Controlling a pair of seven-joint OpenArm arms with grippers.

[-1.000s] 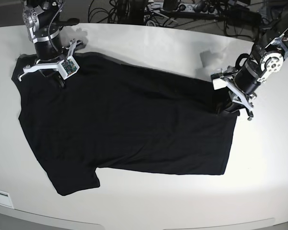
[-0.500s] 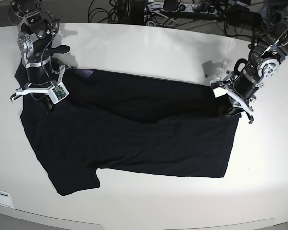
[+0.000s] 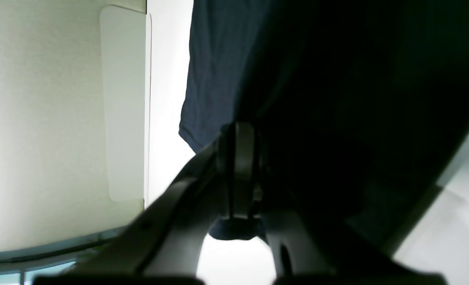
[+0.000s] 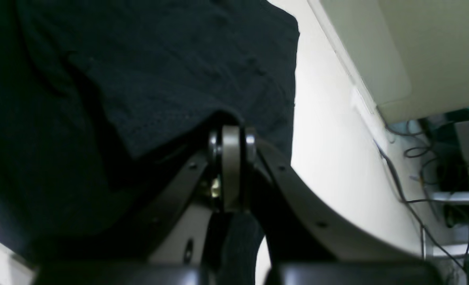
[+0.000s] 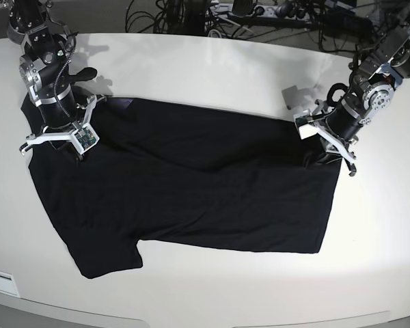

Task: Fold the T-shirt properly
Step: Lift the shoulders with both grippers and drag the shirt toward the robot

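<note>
My left gripper should grip the doubled cloth (image 5: 310,154) and help my right gripper pull the T-shirt closer, because the T-shirt's front edge is far from my arms.
The black T-shirt (image 5: 191,191) lies spread across the white table (image 5: 212,61), plain face up, with its far edge doubled over toward the front. A sliver of purple print (image 5: 123,103) shows at the back left. My right gripper (image 5: 67,147) is shut on the shirt's left shoulder edge; the right wrist view shows its closed fingers (image 4: 230,158) pinching dark cloth (image 4: 159,79). My left gripper (image 5: 319,154) is shut on the shirt's right far corner; in the left wrist view the fingers (image 3: 242,158) are closed with cloth (image 3: 337,99) draped over them.
Cables and equipment (image 5: 260,14) crowd the table's back edge. A white label (image 5: 0,280) sits at the front left corner. A grey patch (image 5: 292,92) lies on the table behind my left gripper. Bare table runs along the front and right of the shirt.
My right gripper has moved forward and left with the shirt's shoulder, drawing the far edge over the body. My left gripper has shifted slightly left and forward, still holding its corner.
</note>
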